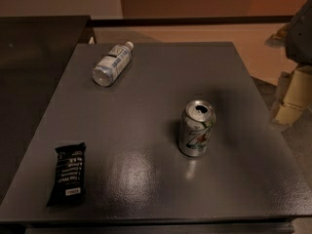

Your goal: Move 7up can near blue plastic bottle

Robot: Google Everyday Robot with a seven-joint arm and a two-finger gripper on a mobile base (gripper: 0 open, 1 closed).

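Observation:
Next, my gripper will go to the upper half (198, 122) of the 7up can and close there.
The 7up can (197, 128) stands upright on the dark grey table (146, 106), right of the middle, with its top opened. The blue plastic bottle (112, 64) lies on its side near the table's far left corner, its white cap pointing away. My gripper (292, 94) shows only partly at the right edge of the view. It is beyond the table's right side, well right of the can, and holds nothing I can see.
A flat black snack bar wrapper (68, 174) lies near the table's front left. A darker surface (34, 57) adjoins the table on the left. A tan floor and wall lie beyond the far edge.

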